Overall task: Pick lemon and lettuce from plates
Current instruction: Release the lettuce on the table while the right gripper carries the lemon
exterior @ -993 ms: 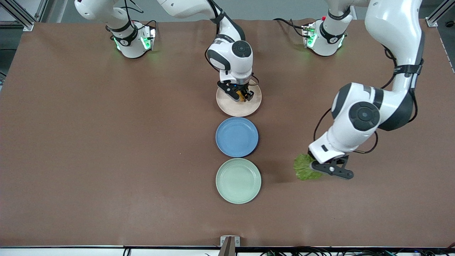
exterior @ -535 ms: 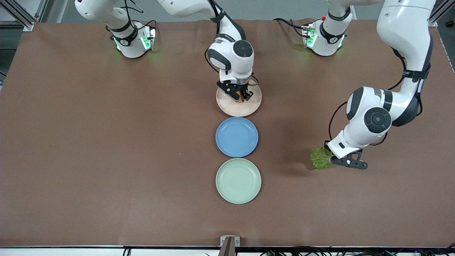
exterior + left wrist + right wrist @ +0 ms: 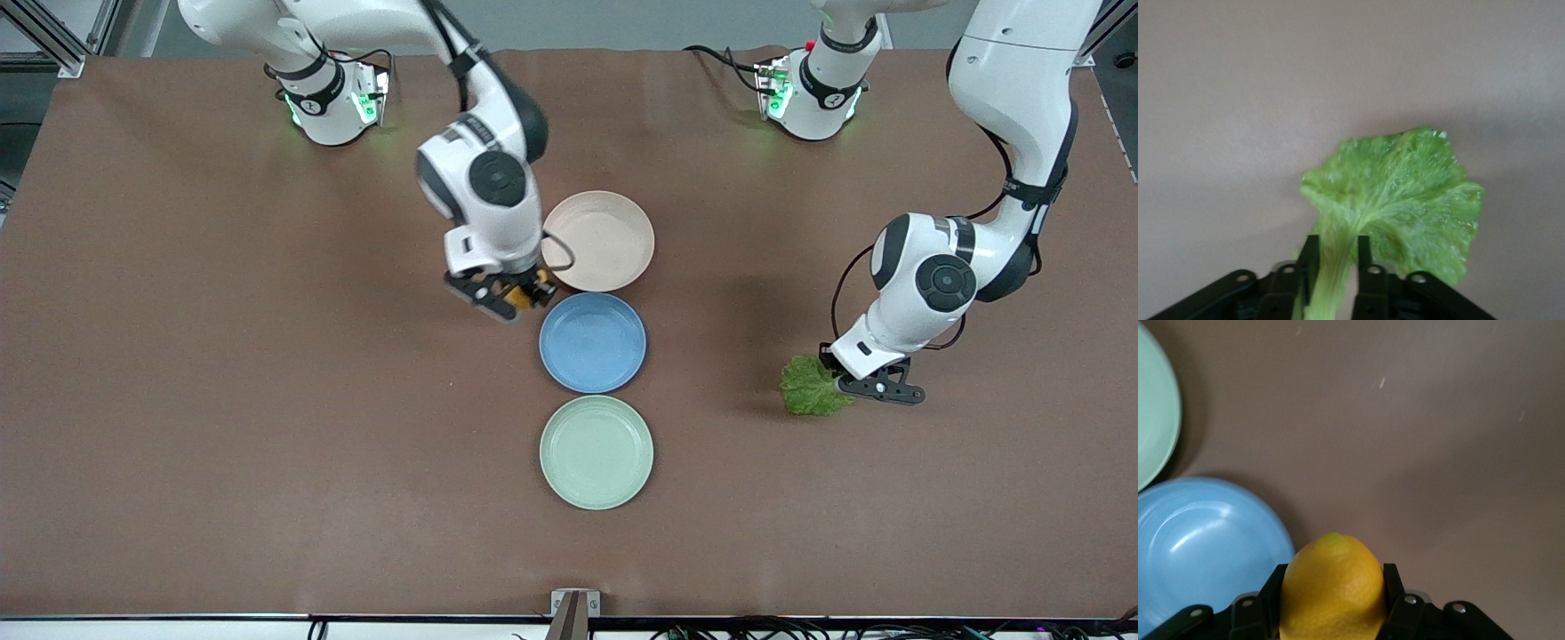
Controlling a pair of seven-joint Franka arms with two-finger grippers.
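I need to release the lemon from my right gripper on open table before its arm's base point(image 3: 316, 388), level with the blue plate's far rim.
My right gripper point(image 3: 516, 298) is shut on the yellow-orange lemon point(image 3: 528, 296) and holds it over the bare table, between the rims of the beige-pink plate point(image 3: 613, 233) and the blue plate. In the right wrist view the lemon point(image 3: 1333, 583) fills the gap between the fingers point(image 3: 1394, 587). My left gripper point(image 3: 852, 384) is shut on the pale stem of the lettuce point(image 3: 811, 388) and holds it low over the table toward the left arm's end. In the left wrist view the crinkled leaf point(image 3: 1411, 197) spreads out past the gripper point(image 3: 1336, 257). Both plates, the beige-pink one and the mint green one point(image 3: 596, 452), are empty.
A blue plate point(image 3: 592, 342) lies between the two task plates; it is empty. It shows in the right wrist view point(image 3: 1198, 547) beside the mint plate's rim point(image 3: 1151, 420). Brown table cover point(image 3: 267, 400) all round; the arm bases stand along the table's edge farthest from the camera.
My right gripper lifted the lemon off the beige-pink plate and moved toward the camera and the right arm's end. My left gripper carried the lettuce farther toward the left arm's end and lower.
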